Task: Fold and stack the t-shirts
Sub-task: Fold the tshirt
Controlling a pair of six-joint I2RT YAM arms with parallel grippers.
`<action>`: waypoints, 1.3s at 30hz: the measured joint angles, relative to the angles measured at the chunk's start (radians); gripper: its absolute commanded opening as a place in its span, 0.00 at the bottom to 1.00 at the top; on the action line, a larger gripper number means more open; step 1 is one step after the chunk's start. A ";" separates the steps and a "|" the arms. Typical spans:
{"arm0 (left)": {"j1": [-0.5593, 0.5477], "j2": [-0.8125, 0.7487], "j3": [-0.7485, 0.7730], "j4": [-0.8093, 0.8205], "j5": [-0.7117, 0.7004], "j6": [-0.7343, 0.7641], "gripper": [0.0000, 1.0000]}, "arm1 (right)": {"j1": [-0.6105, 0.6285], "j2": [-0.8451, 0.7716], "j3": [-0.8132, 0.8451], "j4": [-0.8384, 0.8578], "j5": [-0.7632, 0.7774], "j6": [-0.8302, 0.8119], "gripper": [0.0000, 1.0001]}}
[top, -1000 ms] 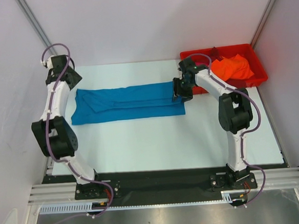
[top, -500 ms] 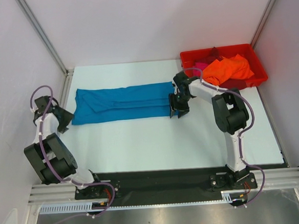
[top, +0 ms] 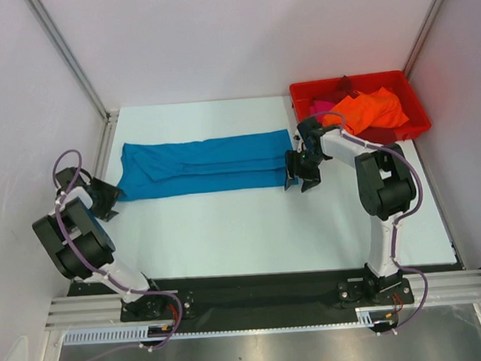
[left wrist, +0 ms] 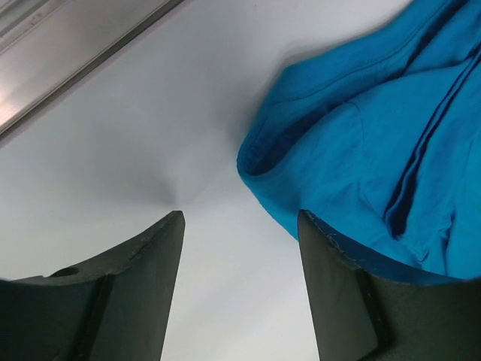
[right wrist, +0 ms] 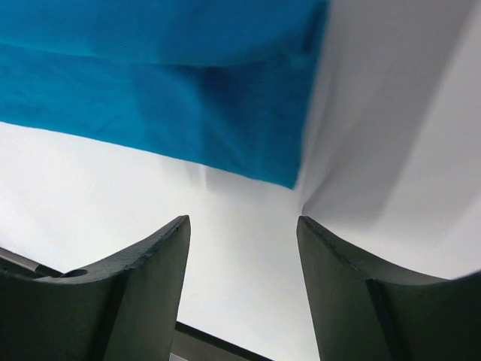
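Note:
The teal-blue t-shirt's strip lies toward the table's back, so my right gripper will pinch its near corner [right wrist: 288, 179] and pull closer with my left gripper.
A teal-blue t-shirt [top: 202, 164] lies folded into a long strip across the back of the white table [top: 252, 229]. Off its left end, low over the table, my left gripper [top: 108, 198] is open and holds nothing; the shirt's rounded end [left wrist: 361, 143] shows just ahead and to the right of it. My right gripper [top: 300, 175] is open and empty beside the strip's near right corner [right wrist: 289, 169]. An orange t-shirt [top: 370, 109] and a magenta-pink one [top: 322, 107] are heaped in the red bin [top: 418, 123].
The red bin stands at the back right corner, close behind my right arm. A metal frame rail [left wrist: 68, 60] runs along the table's left edge near my left gripper. White walls close in the back and both sides.
Both grippers have left the shirt's far edge: the left arm swung down to the table's left edge, and the right gripper slid off the strip's right end toward its near corner. The shirt lies still.

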 measured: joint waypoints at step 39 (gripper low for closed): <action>-0.001 0.165 0.128 -0.007 0.003 0.023 0.00 | -0.036 0.028 -0.009 0.117 0.074 0.117 0.00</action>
